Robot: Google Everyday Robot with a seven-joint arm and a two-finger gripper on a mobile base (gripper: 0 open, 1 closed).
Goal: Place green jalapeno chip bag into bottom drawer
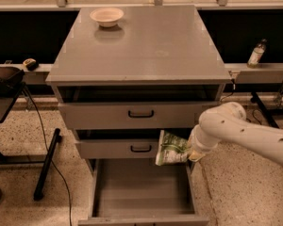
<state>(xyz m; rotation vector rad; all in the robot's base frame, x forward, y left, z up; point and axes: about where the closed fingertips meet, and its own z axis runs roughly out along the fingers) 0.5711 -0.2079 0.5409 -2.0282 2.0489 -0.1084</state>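
Note:
I should let go of the green jalapeno chip bag midway [165, 190] along the grey bottom of the bottom drawer, toward the side of my arm.
The green jalapeno chip bag [171, 149] is light green and white. It hangs in front of the right end of the middle drawer, just above the open bottom drawer [141, 188]. My gripper [191, 150] is shut on the bag's right edge. The white arm reaches in from the right. The bottom drawer is pulled out, showing a plain grey tray interior. The bag is above the drawer's right rear part, not touching it.
A grey cabinet top [146, 41] carries a pale round bowl [106, 16] at its back left. Two upper drawers with black handles [141, 113] are slightly open. A bottle [256, 53] stands on a ledge at right. A black stand [47, 164] and cable are at left.

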